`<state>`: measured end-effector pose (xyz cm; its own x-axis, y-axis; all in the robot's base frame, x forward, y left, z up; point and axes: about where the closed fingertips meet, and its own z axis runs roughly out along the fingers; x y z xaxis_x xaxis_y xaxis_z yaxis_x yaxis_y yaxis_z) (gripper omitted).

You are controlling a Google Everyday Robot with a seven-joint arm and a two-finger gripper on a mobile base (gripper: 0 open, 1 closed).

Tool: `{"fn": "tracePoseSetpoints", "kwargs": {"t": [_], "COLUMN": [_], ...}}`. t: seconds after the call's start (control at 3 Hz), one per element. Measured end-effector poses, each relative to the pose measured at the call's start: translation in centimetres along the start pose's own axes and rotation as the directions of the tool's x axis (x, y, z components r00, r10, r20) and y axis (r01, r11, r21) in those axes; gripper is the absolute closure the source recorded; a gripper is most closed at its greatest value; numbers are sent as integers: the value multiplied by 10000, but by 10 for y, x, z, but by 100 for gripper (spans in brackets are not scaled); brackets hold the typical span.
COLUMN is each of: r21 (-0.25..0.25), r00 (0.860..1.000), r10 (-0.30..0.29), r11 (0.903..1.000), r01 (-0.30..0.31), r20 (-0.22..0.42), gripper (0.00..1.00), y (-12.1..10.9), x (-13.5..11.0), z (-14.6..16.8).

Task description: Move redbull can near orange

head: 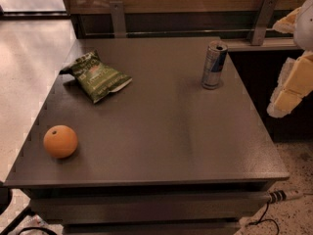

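Note:
I should close my gripper around the middle of the redbull can (213, 66), which stands upright near the back of the table.
The redbull can (214, 65) is a slim silver-and-blue can standing upright at the back right of the dark table (166, 131). The orange (60, 141) lies near the table's front left corner, far from the can. My gripper (277, 68) hangs off the table's right side, to the right of the can and apart from it. Its cream-coloured fingers (293, 84) are spread open and hold nothing.
A green snack bag (98, 76) lies at the back left of the table. A rail with metal brackets (117, 17) runs behind the table. The table's right edge drops to a speckled floor with a cable (274, 199).

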<state>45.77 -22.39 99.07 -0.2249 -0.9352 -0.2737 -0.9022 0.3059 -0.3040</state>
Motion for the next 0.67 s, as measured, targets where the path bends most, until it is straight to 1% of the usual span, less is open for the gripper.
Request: {"fn": "tracePoseSetpoints", "kwargs": {"t": [0.33, 0.67], "r21": [395, 556], "r00": [9914, 9497], "r10": [741, 1655], "r11": [9961, 9809], "r01": [-788, -1865], "r20": [1081, 2660], "gripper": [0, 0], "y": [-35, -69], "x": [17, 34], "z": [10, 34]}}
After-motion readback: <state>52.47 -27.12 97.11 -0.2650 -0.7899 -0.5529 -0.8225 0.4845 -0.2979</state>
